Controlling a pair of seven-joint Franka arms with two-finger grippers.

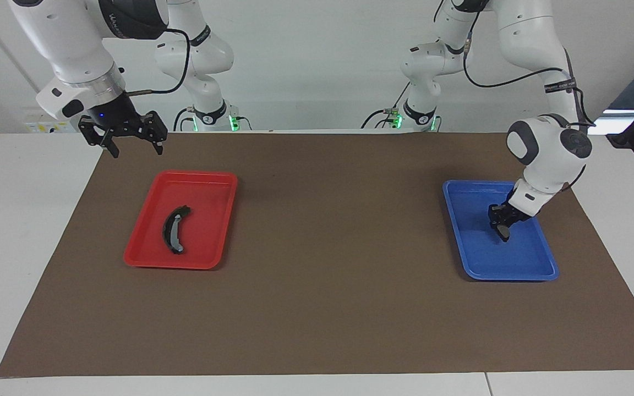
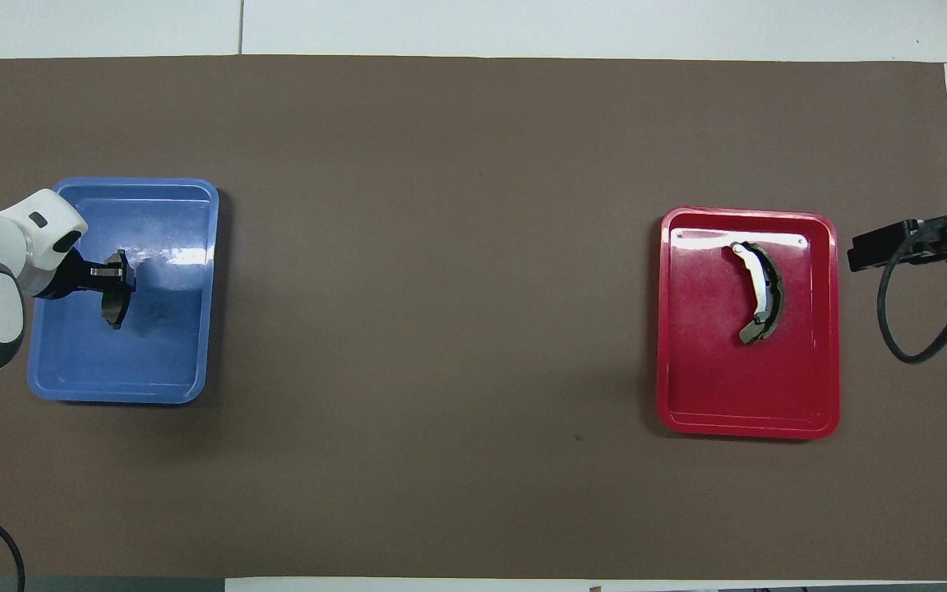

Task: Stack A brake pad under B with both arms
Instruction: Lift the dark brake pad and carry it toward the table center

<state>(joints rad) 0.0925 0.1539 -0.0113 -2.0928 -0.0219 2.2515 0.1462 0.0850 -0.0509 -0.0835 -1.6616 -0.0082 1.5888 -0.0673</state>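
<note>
The robot's left gripper should release the A brake pad on the brown mat, midway [image 2: 436,294] between the blue tray and red tray.
The A brake pad [image 1: 504,232] is a small dark piece in the blue tray [image 1: 537,269], pinched in my left gripper [image 1: 501,226]. That gripper reaches down into the tray and is shut on the pad; it also shows in the overhead view [image 2: 112,289] with the pad [image 2: 115,310] below its fingers. B, the long black crescent shoe [image 1: 174,230] with a lighter strip, lies in the red tray [image 1: 146,258] and also shows in the overhead view [image 2: 761,292]. My right gripper [image 1: 132,146] hangs open and empty in the air over the mat's edge beside the red tray.
A brown mat [image 1: 328,247] covers the table between the two trays. The blue tray [image 2: 169,362] is at the left arm's end and the red tray [image 2: 687,395] at the right arm's end. White table shows around the mat.
</note>
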